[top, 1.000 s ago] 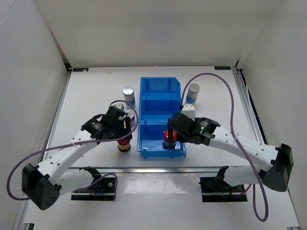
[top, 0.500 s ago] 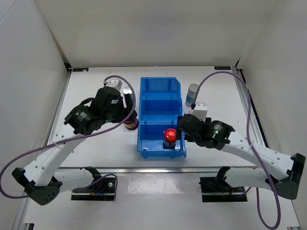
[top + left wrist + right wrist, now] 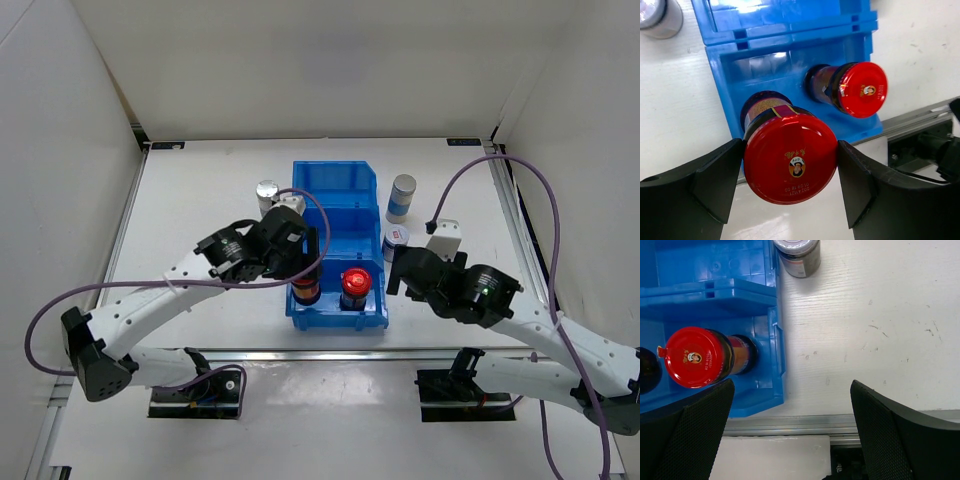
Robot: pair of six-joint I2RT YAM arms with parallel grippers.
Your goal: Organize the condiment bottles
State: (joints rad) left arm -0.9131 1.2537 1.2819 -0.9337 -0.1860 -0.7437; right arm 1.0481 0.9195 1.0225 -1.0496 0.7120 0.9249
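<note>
I will close my right gripper on the lid (image 3: 398,234) (image 3: 796,245) of the short silver-lidded jar, the one that stands beside the middle compartment of the blue bin.
My left gripper (image 3: 790,176) is shut on the red lid of a dark jar (image 3: 789,159). It holds the jar upright in the left half of the blue bin's (image 3: 335,180) near compartment. I cannot tell whether the jar's base touches the floor. A second red-lidded jar (image 3: 354,283) stands beside it in the same compartment. My right gripper (image 3: 393,272) hangs open and empty just right of the bin. A short silver-lidded jar (image 3: 396,240) and a tall blue-and-white cylinder (image 3: 402,195) stand right of the bin. Another cylinder (image 3: 267,193) stands left of it.
The bin's middle and far compartments (image 3: 785,17) hold nothing. A metal rail (image 3: 805,422) runs along the table's near edge just below the right gripper (image 3: 790,415). The left arm lies across the table left of the bin.
The left arm has carried its red-lidded jar from left of the bin into the near compartment. The right gripper has drawn back rightward off the other red-lidded jar, leaving it standing there.
</note>
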